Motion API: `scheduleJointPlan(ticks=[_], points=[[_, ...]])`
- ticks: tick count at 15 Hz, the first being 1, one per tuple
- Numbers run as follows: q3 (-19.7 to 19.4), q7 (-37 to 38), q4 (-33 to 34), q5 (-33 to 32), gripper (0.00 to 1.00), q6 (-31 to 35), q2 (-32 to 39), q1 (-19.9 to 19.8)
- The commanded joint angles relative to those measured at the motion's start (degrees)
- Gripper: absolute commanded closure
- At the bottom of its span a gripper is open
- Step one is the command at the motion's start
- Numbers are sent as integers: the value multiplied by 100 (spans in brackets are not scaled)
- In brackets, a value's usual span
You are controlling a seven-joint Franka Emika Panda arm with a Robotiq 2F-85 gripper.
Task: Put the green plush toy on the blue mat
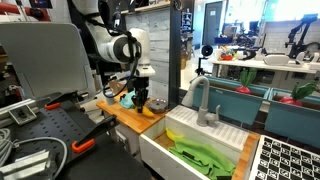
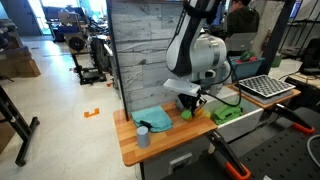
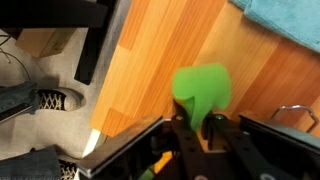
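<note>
Next, I will lift the green plush toy, carry it away from the sink and release it on the blue mat (image 1: 136, 99).
The plush toy (image 3: 203, 88) is a small yellow-orange vegetable with a green top. In the wrist view the base of its green top sits between my gripper's (image 3: 204, 121) fingers, which are closed on it. In an exterior view the toy (image 2: 186, 113) shows just under the gripper (image 2: 190, 104), close to the counter top. I cannot tell if it is lifted. The blue mat (image 2: 155, 118) lies flat on the counter beside the toy, and its edge shows at the top right of the wrist view (image 3: 285, 20). The gripper also shows in an exterior view (image 1: 141, 99).
A small grey cup (image 2: 143, 135) stands near the counter's front corner next to the mat. A white sink (image 1: 160, 150) with a faucet (image 1: 203, 100) holds a bright green crumpled cloth (image 1: 205, 155). A wood panel wall (image 2: 140, 50) backs the counter. A flat black-and-white checkered board lies beyond.
</note>
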Motion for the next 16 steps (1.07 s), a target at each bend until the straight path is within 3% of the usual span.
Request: scheduleJointPlan(ticks=[1,8,16], points=[[-34,-134,-533,-138,99,132,-561,36],[-45,-166,-848,-425,97,318,-1211,280],[42,-144,-385,-952,97,241,-1000,775]])
